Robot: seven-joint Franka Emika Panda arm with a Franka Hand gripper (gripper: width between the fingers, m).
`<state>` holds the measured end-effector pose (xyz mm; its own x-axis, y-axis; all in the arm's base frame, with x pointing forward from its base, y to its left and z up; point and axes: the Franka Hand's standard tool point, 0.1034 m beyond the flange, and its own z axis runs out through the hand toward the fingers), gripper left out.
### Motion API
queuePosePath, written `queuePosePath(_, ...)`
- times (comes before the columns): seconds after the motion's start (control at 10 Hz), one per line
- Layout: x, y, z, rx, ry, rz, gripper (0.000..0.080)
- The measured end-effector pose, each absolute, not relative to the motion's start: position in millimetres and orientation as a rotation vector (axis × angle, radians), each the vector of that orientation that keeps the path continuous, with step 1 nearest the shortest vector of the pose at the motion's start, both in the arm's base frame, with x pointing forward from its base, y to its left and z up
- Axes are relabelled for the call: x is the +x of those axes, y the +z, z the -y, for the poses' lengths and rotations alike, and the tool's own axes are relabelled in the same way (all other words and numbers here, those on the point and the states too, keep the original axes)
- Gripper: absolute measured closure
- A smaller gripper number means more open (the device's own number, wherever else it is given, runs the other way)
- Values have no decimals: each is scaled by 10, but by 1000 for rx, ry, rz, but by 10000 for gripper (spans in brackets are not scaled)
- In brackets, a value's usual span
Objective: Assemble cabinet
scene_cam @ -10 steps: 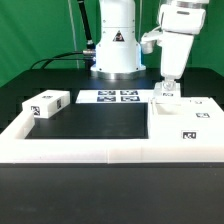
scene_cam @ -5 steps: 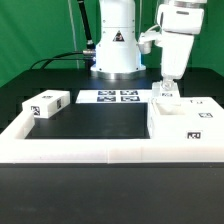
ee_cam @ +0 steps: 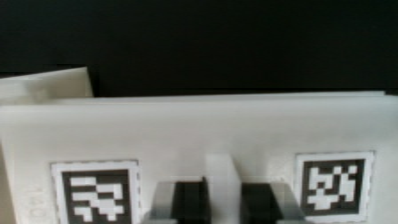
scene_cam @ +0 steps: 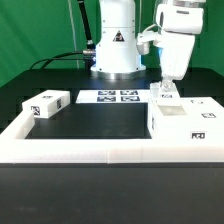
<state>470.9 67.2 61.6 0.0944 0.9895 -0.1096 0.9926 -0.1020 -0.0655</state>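
Observation:
Next, my gripper lets go of the white panel in the cabinet body's top (scene_cam: pixel 171 107), at the end of the cabinet body that is nearer the marker board.
The white cabinet body (scene_cam: pixel 185 122) stands at the exterior view's right, inside the white border rail, with a tag on its front face. My gripper (scene_cam: pixel 168 88) hangs straight down over its far left corner, shut on a small upright white panel (scene_cam: pixel 166 96) there. In the wrist view my gripper (ee_cam: pixel 221 200) has its two dark fingers (ee_cam: pixel 185 205) closed on a thin white ridge of the panel (ee_cam: pixel 214 125). A tag (ee_cam: pixel 96 190) sits on one side of the fingers and another (ee_cam: pixel 333 183) on the other. A loose white block (scene_cam: pixel 45 103) with a tag lies at the far left.
The marker board (scene_cam: pixel 108 97) lies flat at the back centre, before the robot's base (scene_cam: pixel 115 50). The long low white border rail (scene_cam: pixel 80 148) runs along the front and up the sides. The table top is black; green curtains hang behind.
The cabinet body has shifted slightly towards the exterior view's right; its front tag has moved right. My gripper stays closed on the panel, nearly in place.

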Motion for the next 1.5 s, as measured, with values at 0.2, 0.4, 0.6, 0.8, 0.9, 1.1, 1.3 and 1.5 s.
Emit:
queuePosePath(0.2,4774,610,-672,2273,-187,-2124,731)
queuePosePath(0.4,4883,602,-671,2233,-173,-2166,731)
queuePosePath(0.6,4974,606,-655,2217,-162,-2178,731)
queuePosePath(0.8,4972,605,-655,2217,-162,-2178,731)
queuePosePath(0.9,4972,605,-655,2217,-162,-2178,731)
queuePosePath(1.1,4988,601,-657,2216,-162,-2180,731)
queuePosePath(1.3,5229,606,-651,2217,-164,-2173,731)
queuePosePath(1.5,5444,606,-642,2216,-158,-2168,731)
